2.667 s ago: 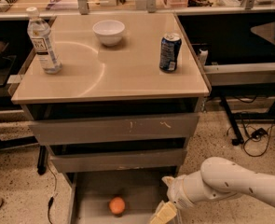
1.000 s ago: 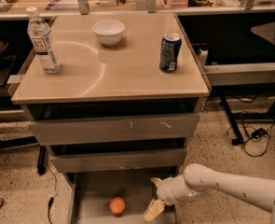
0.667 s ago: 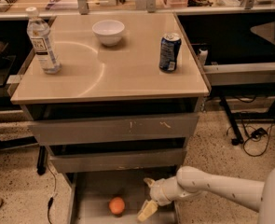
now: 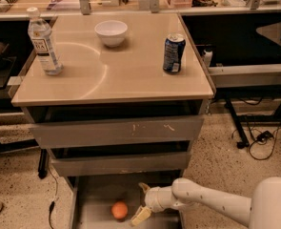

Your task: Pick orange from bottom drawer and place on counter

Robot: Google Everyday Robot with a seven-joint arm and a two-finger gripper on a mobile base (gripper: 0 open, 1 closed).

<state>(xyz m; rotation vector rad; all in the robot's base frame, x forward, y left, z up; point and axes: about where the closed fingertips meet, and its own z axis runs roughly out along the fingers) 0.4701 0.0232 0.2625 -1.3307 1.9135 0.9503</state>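
The orange is in the open bottom drawer. My gripper should go over to it next and close its fingers around the orange's middle (image 4: pixel 120 211).
The orange (image 4: pixel 119 210) lies on the floor of the open bottom drawer (image 4: pixel 97 194), left of centre. My gripper (image 4: pixel 142 202) reaches in from the right, inside the drawer, just right of the orange and not touching it. Its two yellowish fingers (image 4: pixel 141 215) are spread apart, one up and one down, with nothing between them. The white arm runs off to the lower right. The counter (image 4: pixel 111 66) is the beige top of the grey cabinet above.
On the counter stand a water bottle (image 4: pixel 44 42) at left, a white bowl (image 4: pixel 111 32) at the back, and a blue can (image 4: pixel 173 53) at right. Two shut grey drawers (image 4: pixel 116 132) overhang the bottom one. Cables (image 4: pixel 259 137) lie on the floor at right.
My gripper has moved leftward across the drawer, from its right side to close beside the orange. The orange has not moved.
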